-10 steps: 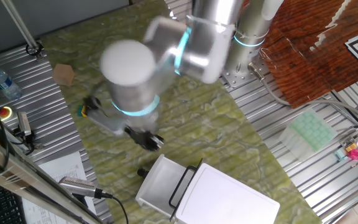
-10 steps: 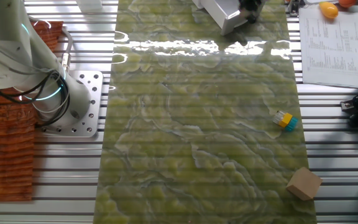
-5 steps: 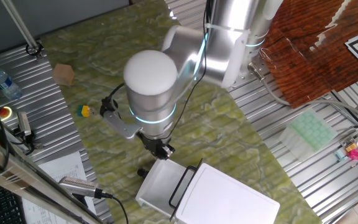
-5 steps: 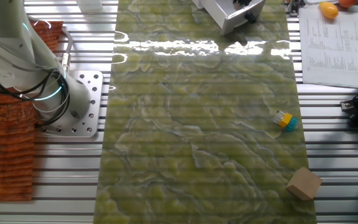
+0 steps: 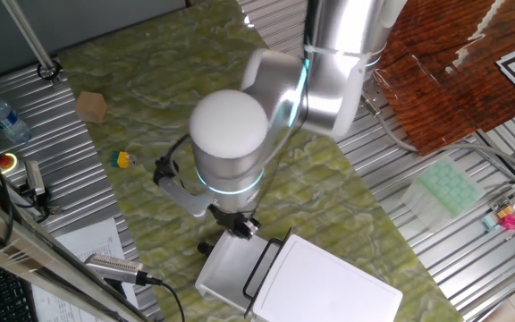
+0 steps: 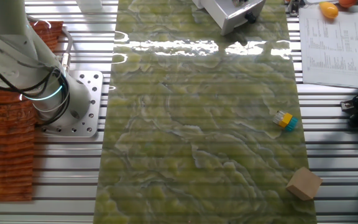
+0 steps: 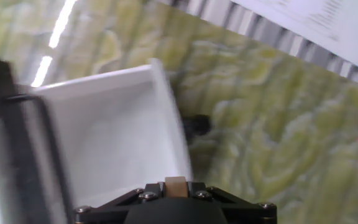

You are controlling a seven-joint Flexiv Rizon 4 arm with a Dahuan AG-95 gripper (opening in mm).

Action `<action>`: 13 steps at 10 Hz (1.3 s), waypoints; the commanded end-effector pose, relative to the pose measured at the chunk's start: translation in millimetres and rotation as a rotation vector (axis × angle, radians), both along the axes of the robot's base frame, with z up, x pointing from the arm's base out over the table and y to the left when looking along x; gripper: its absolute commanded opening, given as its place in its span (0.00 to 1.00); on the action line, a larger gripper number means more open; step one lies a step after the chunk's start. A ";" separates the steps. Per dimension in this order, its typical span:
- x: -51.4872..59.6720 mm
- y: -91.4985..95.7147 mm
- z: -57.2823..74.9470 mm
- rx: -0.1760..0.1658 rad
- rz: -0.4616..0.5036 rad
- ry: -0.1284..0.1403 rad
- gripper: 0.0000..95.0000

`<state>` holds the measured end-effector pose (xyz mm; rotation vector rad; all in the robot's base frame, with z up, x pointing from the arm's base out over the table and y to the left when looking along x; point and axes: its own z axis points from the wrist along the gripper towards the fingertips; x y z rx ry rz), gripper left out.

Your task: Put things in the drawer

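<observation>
The robot's gripper will release the tan-brown cube, now held over the open drawer, on the white drawer's bottom (image 5: 243,257) (image 7: 128,142), between the outer side of the drawer and the black handle.
In the hand view my gripper (image 7: 175,186) is shut on a tiny tan-brown cube (image 7: 175,184) between its dark jaws. Below it lies the open white drawer (image 7: 104,143), with its right wall under the fingers. A small black knob sticks out from the outside of that wall, over the green mat. In one fixed view my gripper (image 5: 240,224) hangs over the drawer's (image 5: 226,268) near edge, and the black knob (image 5: 206,246) sits to its left. The black wire loop handle (image 5: 262,259) lies against the white box unit (image 5: 329,282). The other fixed view shows the drawer (image 6: 225,17) at the top edge.
A larger cardboard block (image 5: 91,106) and a small yellow-and-blue toy (image 5: 121,159) lie on the mat at the far left; both show in the other fixed view, block (image 6: 304,183) and toy (image 6: 284,120). A water bottle (image 5: 3,116), papers and tools lie beyond the mat's left edge.
My arm has swung right and toward the drawer, from over the mat's middle to over the drawer's near edge. The drawer and the black knob have not moved.
</observation>
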<state>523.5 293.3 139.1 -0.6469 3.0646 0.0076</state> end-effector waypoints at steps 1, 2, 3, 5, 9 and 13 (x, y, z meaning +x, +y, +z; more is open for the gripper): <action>-4.8 9.5 -2.9 0.099 -0.031 -0.028 0.00; -5.0 13.6 -5.1 0.144 -0.052 -0.026 0.00; -5.1 18.1 -6.4 0.143 -0.062 -0.025 0.00; -6.1 28.2 -8.1 0.136 -0.077 -0.025 0.00; 4.6 47.9 -24.3 0.058 -0.079 -0.037 0.00; 6.0 46.2 -40.8 0.035 -0.049 -0.039 0.00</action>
